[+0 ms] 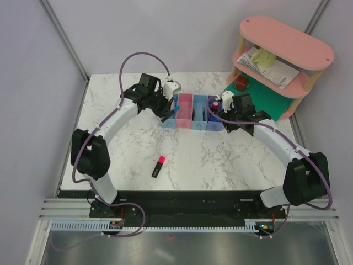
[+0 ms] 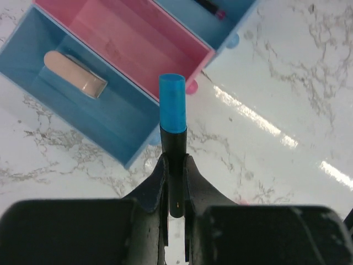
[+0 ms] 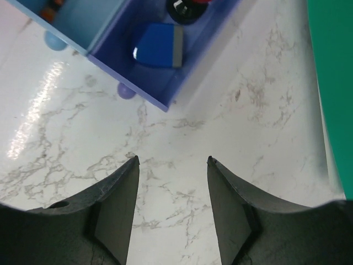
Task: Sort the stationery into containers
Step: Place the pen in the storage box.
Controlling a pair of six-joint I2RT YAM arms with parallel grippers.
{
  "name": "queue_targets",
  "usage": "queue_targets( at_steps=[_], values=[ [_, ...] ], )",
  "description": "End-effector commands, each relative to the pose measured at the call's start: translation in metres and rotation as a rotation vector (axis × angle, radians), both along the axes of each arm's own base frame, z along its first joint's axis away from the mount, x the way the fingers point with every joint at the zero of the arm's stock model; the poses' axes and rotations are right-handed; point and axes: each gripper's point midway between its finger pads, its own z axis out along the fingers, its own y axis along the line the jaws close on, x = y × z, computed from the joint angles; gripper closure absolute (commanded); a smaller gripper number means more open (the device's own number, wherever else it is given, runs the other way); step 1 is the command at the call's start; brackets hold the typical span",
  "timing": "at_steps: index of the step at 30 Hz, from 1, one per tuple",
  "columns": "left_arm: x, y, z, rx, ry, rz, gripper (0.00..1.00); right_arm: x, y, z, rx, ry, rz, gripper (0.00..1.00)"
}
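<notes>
The robot's left gripper needs to put the blue-capped highlighter down on the middle of the pink bin's bottom (image 1: 184, 111) (image 2: 122, 28). The highlighter now hangs over the bins' near edge.
My left gripper (image 1: 167, 115) (image 2: 175, 161) is shut on the black body of the blue-capped highlighter (image 2: 173, 107), which hangs over the near edge of the row of bins (image 1: 186, 105). The cap points between the left light blue bin (image 2: 99, 113) and the pink bin (image 2: 138, 41). A beige stapler (image 2: 74, 72) lies in the left blue bin. My right gripper (image 1: 236, 125) (image 3: 174, 160) is open and empty above bare marble, just off the near corner of the purple-blue bin (image 3: 151, 91). That bin holds the blue-white block (image 3: 159, 45) and the black-red bottle (image 3: 185, 8). The pink-capped highlighter (image 1: 158, 167) lies on the table.
A pink oval two-tier shelf (image 1: 287, 52) with a yellow mug (image 1: 265, 57) and papers (image 1: 274, 70) stands at the back right on a green mat (image 1: 265, 99) (image 3: 331, 83). A dark pen end (image 2: 212, 6) shows in the third bin.
</notes>
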Motion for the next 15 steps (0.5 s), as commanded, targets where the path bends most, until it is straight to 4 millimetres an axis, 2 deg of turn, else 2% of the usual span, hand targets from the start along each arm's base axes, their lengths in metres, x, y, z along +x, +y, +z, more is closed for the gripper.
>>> queue_targets(
  at_steps=[1,2,3,4,5,6,7,9,12,15],
  values=[
    [0.032,-0.039,0.023,-0.173,0.113,0.134,0.98,0.015,-0.027,0.018,0.017,-0.1,-0.111,0.4],
    [0.04,-0.044,0.014,-0.18,0.148,0.175,0.98,0.015,-0.03,0.019,0.021,-0.105,-0.123,0.4],
    [0.052,-0.05,0.023,-0.202,0.13,0.192,0.98,0.015,-0.034,0.019,0.025,-0.106,-0.135,0.4],
    [0.058,-0.055,0.024,-0.212,0.128,0.203,0.98,0.014,-0.036,0.019,0.033,-0.104,-0.143,0.4],
    [0.068,-0.056,0.024,-0.22,0.124,0.247,0.98,0.014,-0.038,0.019,0.034,-0.105,-0.151,0.4],
    [0.076,-0.06,0.011,-0.214,0.146,0.261,0.98,0.014,-0.039,0.019,0.04,-0.105,-0.156,0.4],
    [0.086,-0.066,0.023,-0.234,0.119,0.266,0.98,0.013,-0.04,0.018,0.045,-0.104,-0.162,0.4],
    [0.099,-0.072,0.016,-0.252,0.144,0.298,0.98,0.012,-0.041,0.018,0.047,-0.103,-0.167,0.4],
    [0.106,-0.079,0.006,-0.261,0.175,0.325,0.98,0.011,-0.044,0.017,0.043,-0.104,-0.169,0.4],
    [0.104,-0.084,-0.006,-0.252,0.201,0.337,0.98,0.011,-0.045,0.018,0.042,-0.108,-0.169,0.4]
  ],
)
